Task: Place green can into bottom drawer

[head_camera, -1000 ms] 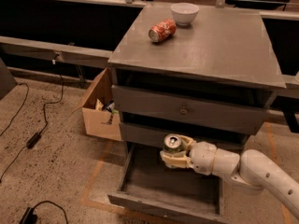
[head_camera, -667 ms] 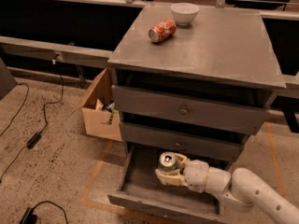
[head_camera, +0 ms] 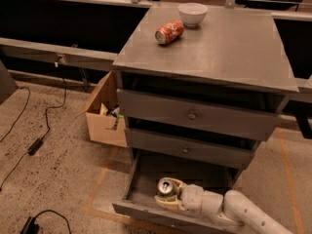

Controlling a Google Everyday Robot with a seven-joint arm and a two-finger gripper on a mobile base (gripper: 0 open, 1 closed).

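Next, my gripper releases the green can, now held above the open drawer, on the bottom drawer's inside (head_camera: 157, 184), toward the side of the cardboard box.
The bottom drawer (head_camera: 146, 177) of the grey cabinet is pulled open, a shallow grey tray. The green can (head_camera: 165, 186) is held upright above it, silver top showing, near the drawer's middle front. My gripper (head_camera: 166, 195) reaches over from the lower right on a white arm, and its cream fingers (head_camera: 168, 202) wrap around the can above the drawer. The can is clear of the drawer floor, held up by the fingers.
An orange-red can (head_camera: 169, 31) lies on its side on the cabinet top (head_camera: 229, 48) next to a white bowl (head_camera: 192, 13). Two knobbed drawers (head_camera: 192, 116) are shut above. A cardboard box (head_camera: 103, 113) stands left of the cabinet. Cables (head_camera: 34, 145) lie on the floor.
My gripper has moved down and left with the can, from in front of the middle drawer to above the open bottom drawer.
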